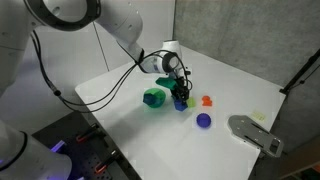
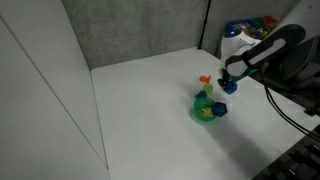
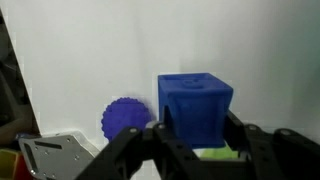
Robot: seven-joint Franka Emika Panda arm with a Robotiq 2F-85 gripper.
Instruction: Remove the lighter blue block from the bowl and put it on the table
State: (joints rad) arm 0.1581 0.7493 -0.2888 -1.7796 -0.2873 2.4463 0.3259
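Next, my gripper lets go of the lighter blue block on the bare table [image 1: 190,136] [image 3: 100,64] just in front of the round blue-purple piece.
My gripper [image 3: 195,138] is shut on the lighter blue block [image 3: 195,105], a cube held between both fingers in the wrist view. In both exterior views the gripper [image 1: 180,90] [image 2: 227,83] hangs low over the white table [image 1: 115,82] [image 2: 140,110], just beside the green bowl [image 1: 153,97] [image 2: 203,112]. The block is lifted clear of the bowl. A strip of yellow-green [image 3: 215,152] shows under the block; I cannot tell what it is.
A round blue-purple piece [image 3: 125,118] [image 1: 203,120] lies on the table near the gripper. An orange piece [image 1: 207,100] [image 2: 205,79] and a darker blue block [image 2: 219,109] lie close to the bowl. A grey object [image 1: 255,133] sits at the table's edge.
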